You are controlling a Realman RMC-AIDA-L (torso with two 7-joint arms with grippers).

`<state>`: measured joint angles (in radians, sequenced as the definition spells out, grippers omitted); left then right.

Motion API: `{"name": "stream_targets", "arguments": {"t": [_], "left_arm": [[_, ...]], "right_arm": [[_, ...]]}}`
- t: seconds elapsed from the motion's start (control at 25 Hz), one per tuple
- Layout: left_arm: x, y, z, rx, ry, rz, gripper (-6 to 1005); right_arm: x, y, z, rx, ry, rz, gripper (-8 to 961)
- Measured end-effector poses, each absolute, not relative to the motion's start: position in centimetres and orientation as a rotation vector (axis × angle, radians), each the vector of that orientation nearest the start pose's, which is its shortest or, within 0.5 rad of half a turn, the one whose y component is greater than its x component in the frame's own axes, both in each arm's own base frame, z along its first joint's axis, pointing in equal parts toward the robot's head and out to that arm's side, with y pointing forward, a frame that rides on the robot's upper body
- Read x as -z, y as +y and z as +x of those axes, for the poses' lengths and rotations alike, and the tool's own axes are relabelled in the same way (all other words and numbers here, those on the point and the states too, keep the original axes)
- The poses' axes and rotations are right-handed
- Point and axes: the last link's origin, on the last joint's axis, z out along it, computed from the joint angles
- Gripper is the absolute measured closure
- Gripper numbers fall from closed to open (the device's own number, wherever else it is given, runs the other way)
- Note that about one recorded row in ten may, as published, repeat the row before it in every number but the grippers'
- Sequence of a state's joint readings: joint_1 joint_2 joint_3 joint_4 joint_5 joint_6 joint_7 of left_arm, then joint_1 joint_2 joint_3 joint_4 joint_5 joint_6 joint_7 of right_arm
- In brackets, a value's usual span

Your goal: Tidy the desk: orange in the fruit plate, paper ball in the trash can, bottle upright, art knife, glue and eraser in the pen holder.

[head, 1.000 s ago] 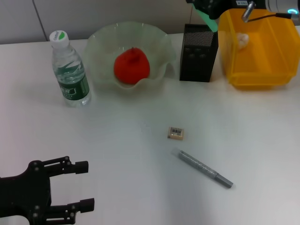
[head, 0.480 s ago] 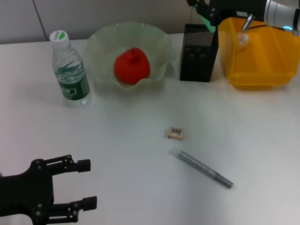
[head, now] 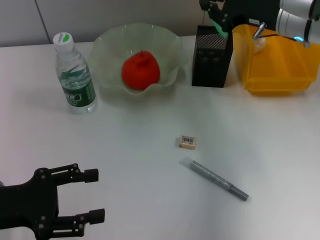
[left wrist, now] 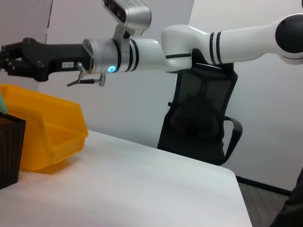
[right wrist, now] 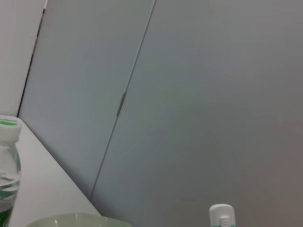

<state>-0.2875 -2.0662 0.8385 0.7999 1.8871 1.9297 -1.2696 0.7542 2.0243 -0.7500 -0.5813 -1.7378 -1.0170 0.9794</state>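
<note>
I need to release the glue, now held just above the pen holder, from my right gripper in the pen holder (head: 201,44), along its side nearest the fruit plate.
The orange (head: 141,70) lies in the fruit plate (head: 170,42). The bottle (head: 75,75) stands upright to its left. The paper ball (head: 258,42) lies in the trash can (head: 280,65). The eraser (head: 187,142) and the grey art knife (head: 217,179) lie on the table. My right gripper (head: 216,14) is shut on a green glue stick (head: 220,25), held just above the pen holder (head: 212,57). The stick's white and green end shows in the right wrist view (right wrist: 221,215). My left gripper (head: 97,195) is open and empty at the near left.
The white table (head: 125,140) runs across the view. In the left wrist view my right arm (left wrist: 189,45) reaches over the trash can (left wrist: 47,127) and pen holder (left wrist: 8,151). A black office chair (left wrist: 199,113) stands beyond the table's end.
My right gripper has moved a little left and lower with the green glue stick, closer over the pen holder. The left gripper has barely shifted.
</note>
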Motion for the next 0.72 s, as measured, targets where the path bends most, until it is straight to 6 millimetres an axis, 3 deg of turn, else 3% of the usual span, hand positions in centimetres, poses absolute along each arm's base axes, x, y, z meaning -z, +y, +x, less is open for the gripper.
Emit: {"name": "stream_targets", "arguments": {"t": [0.72], "left_arm": [[-1.8,24.0,-27.4,0.890,-0.410,-2.954,216]], "right_arm": [[-3.9,46.4,21.3,-0.449,0.209,-2.239,793]]}}
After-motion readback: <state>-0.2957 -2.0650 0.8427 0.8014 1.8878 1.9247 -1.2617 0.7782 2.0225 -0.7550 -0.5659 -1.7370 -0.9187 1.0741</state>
